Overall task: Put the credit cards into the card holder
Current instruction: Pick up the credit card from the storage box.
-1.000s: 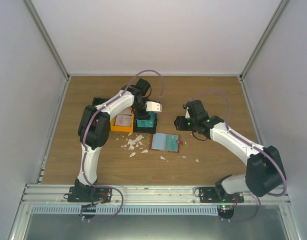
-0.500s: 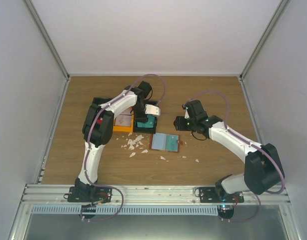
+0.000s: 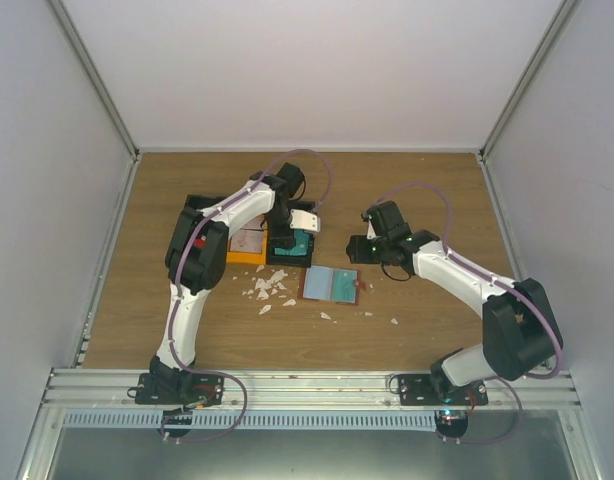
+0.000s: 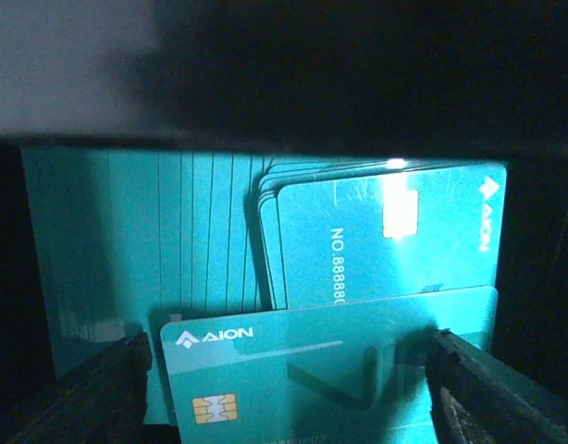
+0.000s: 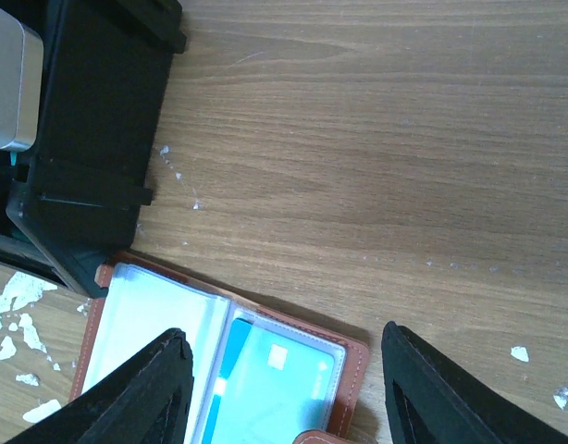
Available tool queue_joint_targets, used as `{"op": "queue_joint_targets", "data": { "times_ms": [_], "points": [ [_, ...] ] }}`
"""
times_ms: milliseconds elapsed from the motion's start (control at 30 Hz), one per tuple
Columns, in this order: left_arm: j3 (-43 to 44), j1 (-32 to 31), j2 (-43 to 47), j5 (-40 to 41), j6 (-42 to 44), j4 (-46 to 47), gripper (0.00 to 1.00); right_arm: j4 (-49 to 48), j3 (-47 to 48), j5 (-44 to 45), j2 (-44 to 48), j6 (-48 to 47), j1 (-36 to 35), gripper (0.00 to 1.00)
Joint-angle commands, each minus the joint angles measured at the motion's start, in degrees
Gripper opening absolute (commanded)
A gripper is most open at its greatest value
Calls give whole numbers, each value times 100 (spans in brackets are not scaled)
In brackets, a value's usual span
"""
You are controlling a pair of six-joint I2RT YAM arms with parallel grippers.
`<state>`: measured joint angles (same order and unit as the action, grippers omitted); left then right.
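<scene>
My left gripper should close on the tilted teal card, at its end [image 3: 278, 252] [image 4: 395, 402] closest to the orange bin, by the near side of the black bin.
The card holder [image 3: 332, 284] lies open on the table, brown leather with clear sleeves. In the right wrist view its right sleeve holds a teal card [image 5: 275, 379] inside the leather rim [image 5: 355, 356]. My right gripper [image 3: 359, 250] is open and empty, hovering over the holder's far right edge [image 5: 284, 338]. My left gripper [image 3: 291, 238] is down in the black bin [image 3: 287, 258] of teal credit cards [image 4: 386, 231]. Its jaws are wide apart [image 4: 289, 388], and one teal card [image 4: 326, 365] lies across between the fingers [image 4: 99, 388], tilted off the stack.
An orange bin [image 3: 232, 255] with pinkish cards [image 3: 249, 238] stands left of the black bin. White scraps [image 3: 267, 288] lie on the wood in front of the bins and near the holder. The black bin [image 5: 90, 139] sits close to the holder's far left corner.
My left gripper has moved down and towards me into the black bin of teal cards. My right gripper has moved slightly down, staying open.
</scene>
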<state>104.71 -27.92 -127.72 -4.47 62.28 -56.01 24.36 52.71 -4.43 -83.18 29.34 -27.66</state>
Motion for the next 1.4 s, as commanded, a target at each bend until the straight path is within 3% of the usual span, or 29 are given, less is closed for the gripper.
{"op": "queue_joint_targets", "data": {
  "times_ms": [0,100,333,933,1367],
  "points": [
    [-53,-53,-59,218,-106,-156,83,-124,99,-8,-41,-65,50,57],
    [-47,-86,-77,287,-136,-234,84,-120,84,-10,-28,-77,50,57],
    [-6,-127,37,252,-94,-421,71,-89,62,25,46,-91,50,57],
    [-75,-180,483,4,-163,-706,63,-90,21,38,81,-87,48,57],
    [-155,-179,82,527,-69,-50,74,-89,-25,31,43,-65,49,57]
  ]
}}
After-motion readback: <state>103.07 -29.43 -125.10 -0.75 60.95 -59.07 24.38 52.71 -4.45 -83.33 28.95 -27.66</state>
